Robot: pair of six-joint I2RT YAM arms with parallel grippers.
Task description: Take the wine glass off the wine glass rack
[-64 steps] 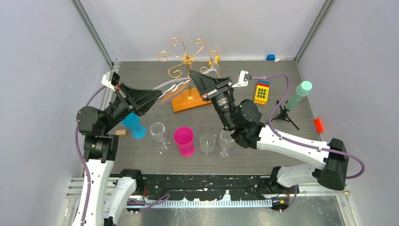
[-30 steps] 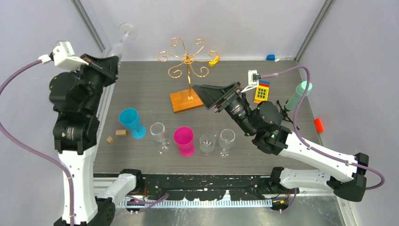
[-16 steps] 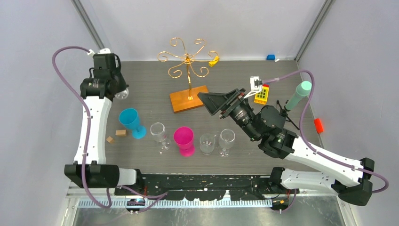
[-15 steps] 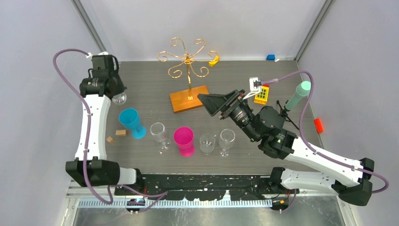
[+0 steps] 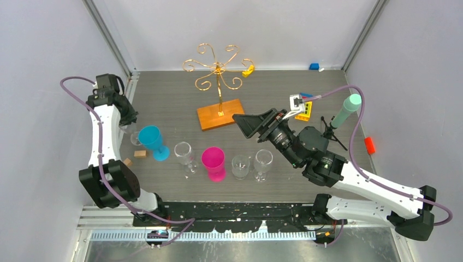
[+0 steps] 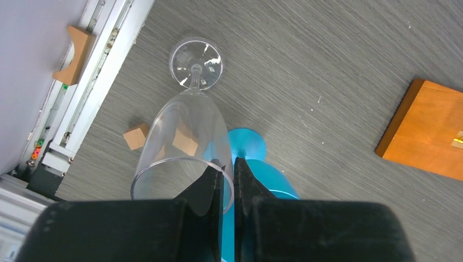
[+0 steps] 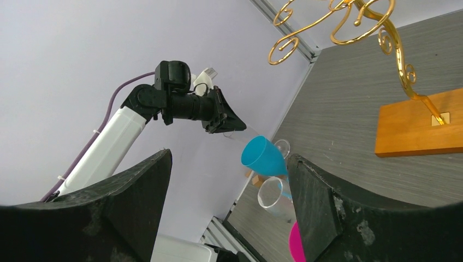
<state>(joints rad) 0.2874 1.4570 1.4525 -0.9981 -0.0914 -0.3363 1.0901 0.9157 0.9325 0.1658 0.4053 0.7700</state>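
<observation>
I will set the clear wine glass down just behind the small wooden block by the blue goblet [image 5: 138, 148] [image 6: 187, 103] using my left gripper.
The wine glass rack [image 5: 217, 70] is a gold wire tree on an orange-brown base [image 5: 232, 109], and nothing hangs from its arms. My left gripper [image 5: 129, 118] is shut on the rim of a clear wine glass [image 5: 134, 137] at the left edge, beside the blue goblet [image 5: 152, 140]. In the left wrist view the gripper [image 6: 228, 164] pinches the rim, one finger inside the wine glass [image 6: 183, 136], whose foot [image 6: 195, 63] points at the table. My right gripper [image 5: 247, 123] is open and holds nothing, right of the base; its view shows the rack [image 7: 349, 24].
A row of cups stands near the front: the blue goblet, a clear glass [image 5: 184, 153], a pink cup [image 5: 213, 162] and two more clear glasses [image 5: 240, 165]. Small wooden blocks [image 5: 140, 154] lie by the goblet. A black tripod [image 5: 329, 131] with a mint cylinder and toy bricks [image 5: 303, 111] sit right.
My left arm has swung the wine glass from high at the back left down to the table's left edge beside the blue goblet. My right gripper has drawn back from the rack and opened.
</observation>
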